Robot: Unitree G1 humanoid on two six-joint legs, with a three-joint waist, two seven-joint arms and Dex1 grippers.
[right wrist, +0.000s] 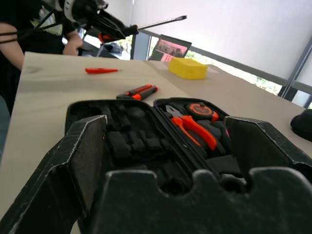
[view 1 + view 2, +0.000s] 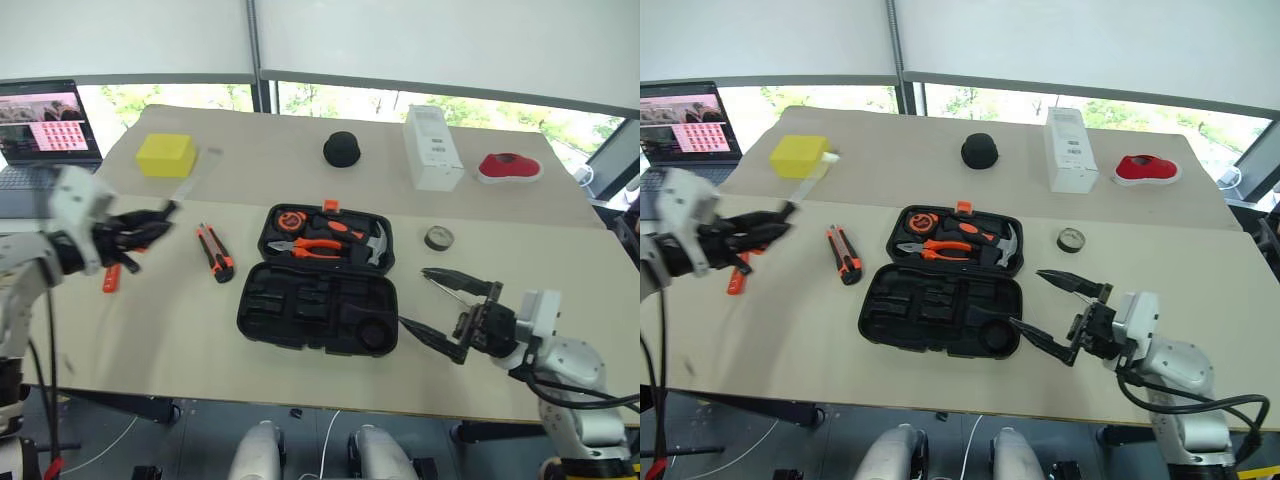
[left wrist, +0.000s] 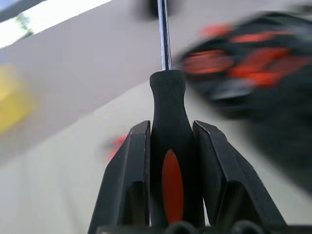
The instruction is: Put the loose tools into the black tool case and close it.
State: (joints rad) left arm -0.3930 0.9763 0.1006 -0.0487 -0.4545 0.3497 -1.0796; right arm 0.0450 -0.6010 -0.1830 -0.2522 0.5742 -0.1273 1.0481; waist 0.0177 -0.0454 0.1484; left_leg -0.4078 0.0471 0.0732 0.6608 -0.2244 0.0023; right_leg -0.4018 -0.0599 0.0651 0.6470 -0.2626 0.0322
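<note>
The screwdriver in my left gripper will be let go in the black tool case's empty near half (image 2: 305,277), along the hinge by the pliers.
My left gripper (image 2: 145,228) hangs above the table's left side, shut on a black-and-orange-handled screwdriver (image 3: 168,161) whose long steel shaft (image 2: 190,185) points toward the yellow block. The black tool case (image 2: 300,300) lies open mid-table; its far half holds pliers, a hammer and a tape measure. On the table left of the case lie the orange-and-black utility knife (image 2: 215,252) and the small orange tester screwdriver (image 2: 110,278). A dark tape roll (image 2: 438,237) rests to the case's right. My right gripper (image 2: 415,297) stands wide open beside the case's right edge, holding nothing.
A yellow block (image 2: 165,155), a black dome (image 2: 341,149), a white box (image 2: 432,148) and a red-and-white object (image 2: 508,167) stand along the back. A laptop (image 2: 45,125) sits at far left. A person's arm (image 1: 14,44) shows beyond the table's left end.
</note>
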